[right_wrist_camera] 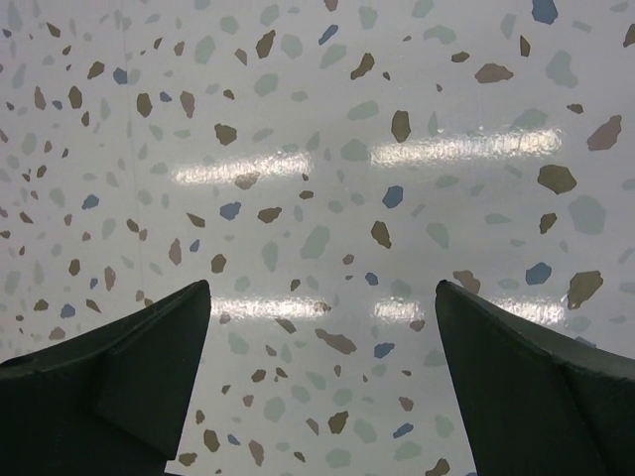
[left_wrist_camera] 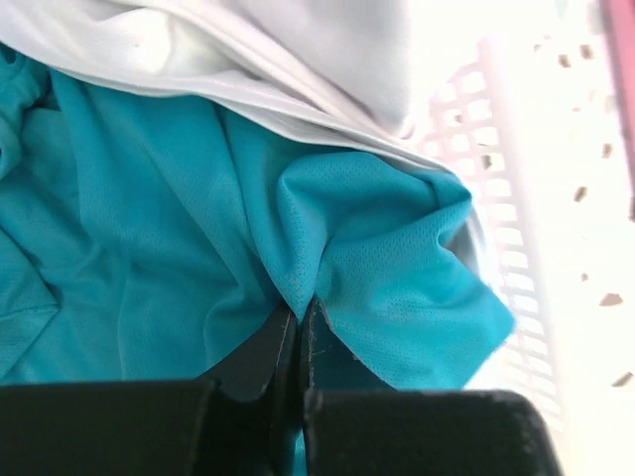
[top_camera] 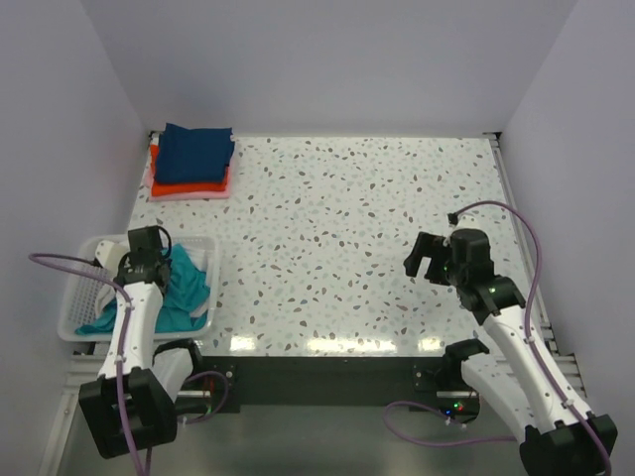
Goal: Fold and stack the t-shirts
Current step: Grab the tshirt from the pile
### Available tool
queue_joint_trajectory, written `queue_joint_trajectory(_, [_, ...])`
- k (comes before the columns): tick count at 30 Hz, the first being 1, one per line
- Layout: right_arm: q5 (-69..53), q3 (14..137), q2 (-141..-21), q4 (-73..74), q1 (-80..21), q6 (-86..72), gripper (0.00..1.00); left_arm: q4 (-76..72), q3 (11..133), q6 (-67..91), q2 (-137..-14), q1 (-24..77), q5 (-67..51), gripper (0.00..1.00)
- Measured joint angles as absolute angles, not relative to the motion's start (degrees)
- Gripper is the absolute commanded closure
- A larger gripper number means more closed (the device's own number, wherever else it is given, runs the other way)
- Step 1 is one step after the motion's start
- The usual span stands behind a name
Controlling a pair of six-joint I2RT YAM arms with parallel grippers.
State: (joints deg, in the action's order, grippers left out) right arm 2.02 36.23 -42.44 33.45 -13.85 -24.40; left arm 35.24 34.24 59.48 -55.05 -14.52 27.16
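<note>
Next, I release the teal t-shirt, still down in the white basket, from my left gripper on the speckled table (top_camera: pixel 319 246) between the white basket and my right gripper.
The teal t-shirt (top_camera: pixel 179 288) lies crumpled in the white basket (top_camera: pixel 84 297) at the near left. My left gripper (top_camera: pixel 149 260) is down in the basket, shut on a pinched ridge of the teal t-shirt (left_wrist_camera: pixel 377 248); a white cloth (left_wrist_camera: pixel 248 40) lies above it in the left wrist view. Folded navy (top_camera: pixel 196 152), orange-red (top_camera: pixel 189 186) and pink (top_camera: pixel 167 194) t-shirts are stacked at the far left corner. My right gripper (top_camera: pixel 422 263) is open and empty above the bare table (right_wrist_camera: pixel 317 149) at the right; its fingertips (right_wrist_camera: pixel 189 307) stand wide apart.
The white slatted basket wall (left_wrist_camera: pixel 516 228) stands right of the teal cloth. Grey walls close in the speckled table (top_camera: pixel 357 228) on three sides. Purple cables loop beside both arms.
</note>
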Motion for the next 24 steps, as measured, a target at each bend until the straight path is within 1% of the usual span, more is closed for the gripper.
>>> queue_joint_trajectory(4, [2.02, 36.84, -42.39, 33.67, -13.85, -24.4, 0.01, 36.16, 35.29, 58.92, -51.31, -14.5, 25.43, 1.0])
queue_joint_trajectory(14, [2.02, 38.24, -41.25, 35.22, -13.85, -24.4, 0.01, 39.83, 44.73, 57.65, -47.75, -14.5, 21.43, 1.0])
queue_joint_trajectory(24, [2.26, 40.45, -39.29, 36.1, -13.85, -24.34, 0.01, 42.02, 58.04, 53.43, -44.97, -14.5, 16.32, 1.0])
